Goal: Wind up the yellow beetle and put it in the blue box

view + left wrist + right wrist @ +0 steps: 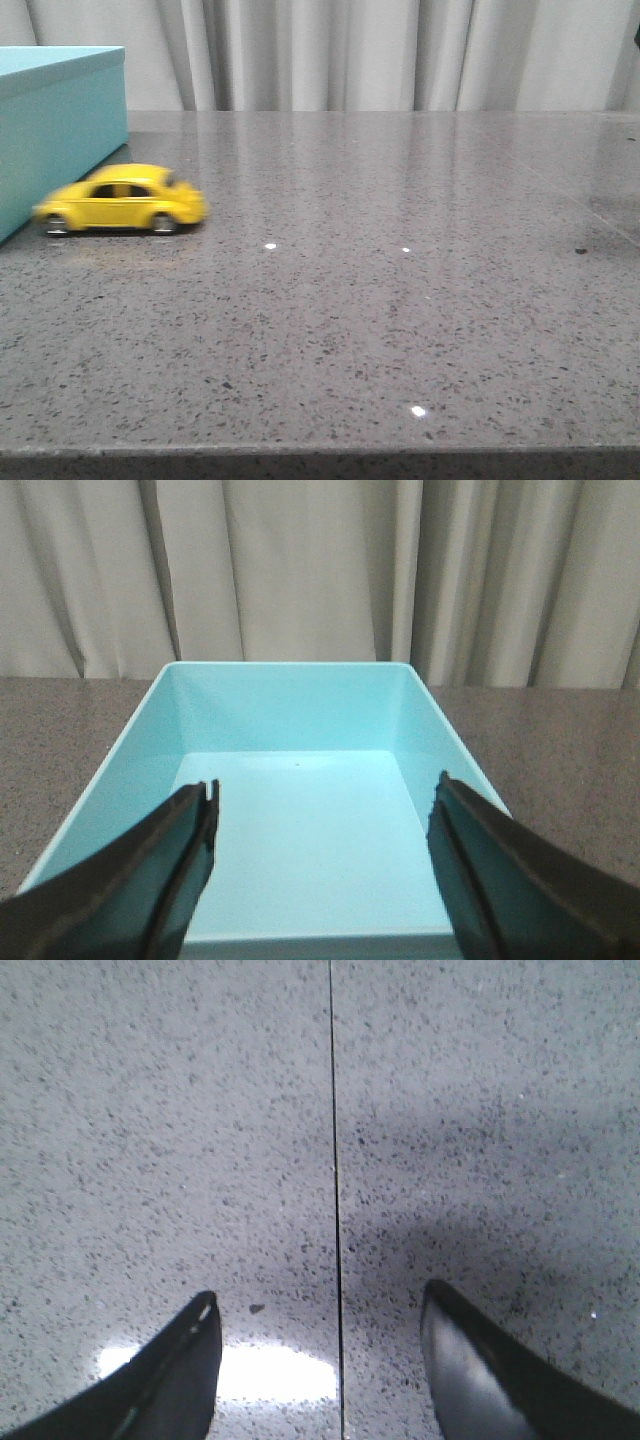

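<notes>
The yellow beetle beside the blue box is next for my left gripper, which should go there and close on the beetle's middle (136, 190), around its roof.
The yellow beetle (122, 200) stands on its wheels on the grey speckled table, blurred in the front view, close beside the blue box (55, 125) at the far left. Of my arms, only a tip of the right gripper shows in the front view. My left gripper (325, 815) is open and hangs over the blue box (300, 810), whose inside is bare. My right gripper (320, 1325) is open too, above bare table, nothing between its fingers. The beetle is out of both wrist views.
A thin dark seam (335, 1210) runs through the tabletop under the right gripper. Pale curtains (380, 50) hang behind the table's far edge. The table's front edge (320, 452) lies near the bottom of the front view.
</notes>
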You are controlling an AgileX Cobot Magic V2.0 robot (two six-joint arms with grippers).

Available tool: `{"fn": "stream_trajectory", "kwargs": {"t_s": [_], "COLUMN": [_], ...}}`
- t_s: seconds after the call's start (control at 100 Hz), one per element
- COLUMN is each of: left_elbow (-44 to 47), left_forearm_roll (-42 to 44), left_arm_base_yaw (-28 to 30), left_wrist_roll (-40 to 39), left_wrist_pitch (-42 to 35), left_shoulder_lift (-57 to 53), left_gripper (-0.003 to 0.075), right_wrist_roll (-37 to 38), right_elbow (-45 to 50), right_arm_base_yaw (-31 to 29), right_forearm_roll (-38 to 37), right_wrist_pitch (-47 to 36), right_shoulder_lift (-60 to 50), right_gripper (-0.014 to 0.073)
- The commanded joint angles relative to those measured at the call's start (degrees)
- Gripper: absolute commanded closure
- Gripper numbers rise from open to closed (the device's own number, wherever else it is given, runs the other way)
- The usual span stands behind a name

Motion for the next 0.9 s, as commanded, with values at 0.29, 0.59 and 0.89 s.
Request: {"fn": "stream_trajectory", "kwargs": {"t_s": [0.29, 0.59, 0.89], "left_elbow": [-15.6, -32.2, -49.3], "left_forearm_roll": [-1.8, -5.3, -5.3], "left_arm_base_yaw": [-0.4, -6.5, -17.3], "left_wrist_roll": [16.8, 30.6, 41.8], "left_wrist_pitch": [11.3, 22.8, 36.7], "left_shoulder_lift": [16.8, 33.0, 50.0], "left_gripper": [0.0242, 0.016, 0.0164], "right_wrist_roll": [-0.4, -0.4, -0.4], "right_elbow": [-1.2, -1.2, -1.2], "right_arm_base_yaw": [5.2, 9.2, 9.7], "right_forearm_roll": [-0.2, 0.3, 0.7], "right_wrist_pitch": [-4.6, -6.2, -6.2], "right_shoulder_lift": [-2.7, -2.7, -2.7], "right_gripper": [0.0147, 0.0147, 0.0147]}}
